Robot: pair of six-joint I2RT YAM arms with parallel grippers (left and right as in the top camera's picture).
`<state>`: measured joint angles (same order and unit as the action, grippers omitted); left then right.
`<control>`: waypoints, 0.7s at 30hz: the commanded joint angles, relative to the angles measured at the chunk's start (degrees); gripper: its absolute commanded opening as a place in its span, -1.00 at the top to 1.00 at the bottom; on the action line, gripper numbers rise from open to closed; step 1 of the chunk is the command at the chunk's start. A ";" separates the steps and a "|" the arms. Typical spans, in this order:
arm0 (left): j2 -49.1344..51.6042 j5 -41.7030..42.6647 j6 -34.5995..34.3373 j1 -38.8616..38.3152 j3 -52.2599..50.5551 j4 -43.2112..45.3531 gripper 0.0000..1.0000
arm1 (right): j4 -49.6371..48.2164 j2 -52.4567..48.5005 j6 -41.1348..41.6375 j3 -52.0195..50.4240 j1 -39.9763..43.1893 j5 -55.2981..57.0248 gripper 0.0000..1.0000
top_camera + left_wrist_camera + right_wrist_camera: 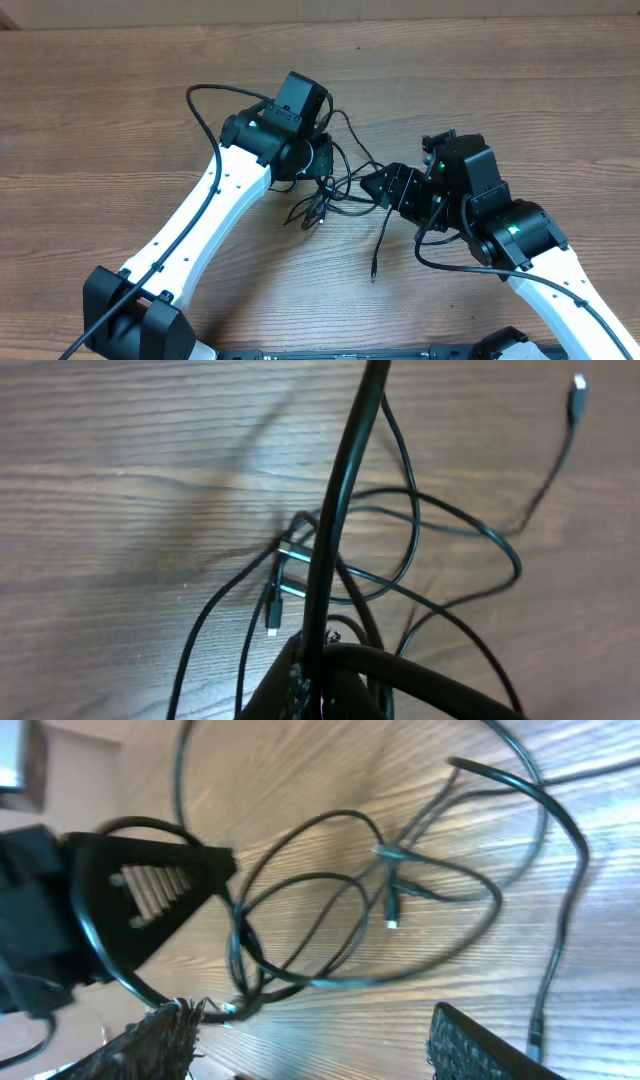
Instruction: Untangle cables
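Note:
Next, I bring my right gripper to the near-side loop point(346, 209) point(340, 982) of the cable tangle, which lies between my two grippers, and close it there.
A tangle of thin black cables point(330, 195) lies on the wooden table between my two arms. One loose end with a plug point(374, 272) trails toward the front. My left gripper point(322, 165) sits over the left side of the tangle. In the left wrist view its jaws point(315, 682) look shut on a black cable point(335, 510) that rises taut from them, with connectors point(272, 622) below. My right gripper point(382, 186) is at the right edge of the tangle. In the right wrist view its fingers point(310, 1040) are wide apart and empty, with cable loops point(330, 900) ahead.
The wooden table point(120, 130) is bare around the tangle. A silver-tipped plug point(578, 382) lies apart at the far right of the left wrist view. The left arm's own black cable point(205, 110) arcs over the table at the left.

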<state>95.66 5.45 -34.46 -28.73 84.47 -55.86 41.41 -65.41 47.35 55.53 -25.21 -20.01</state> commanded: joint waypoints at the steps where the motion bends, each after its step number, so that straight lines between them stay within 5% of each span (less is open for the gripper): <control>1: -0.09 -2.89 -12.96 0.52 -0.11 -0.59 0.91 | 0.11 -1.73 1.01 0.68 -1.27 -2.29 -0.46; 7: -0.09 -3.02 -30.12 0.70 -0.11 -2.27 0.91 | 0.96 -4.79 0.59 0.63 -7.45 -4.09 -0.46; 14: -0.09 -2.32 -42.16 4.33 -0.11 -3.19 0.91 | 0.46 -5.14 0.61 0.31 -13.51 -0.50 -0.46; 21: -0.09 6.88 -49.81 6.34 -0.11 -4.42 0.91 | -6.97 -8.17 0.59 -0.02 -18.82 12.24 -0.47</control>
<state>95.66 7.40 -78.43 -22.44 84.44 -60.23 36.40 -71.75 47.99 55.51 -42.30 -14.85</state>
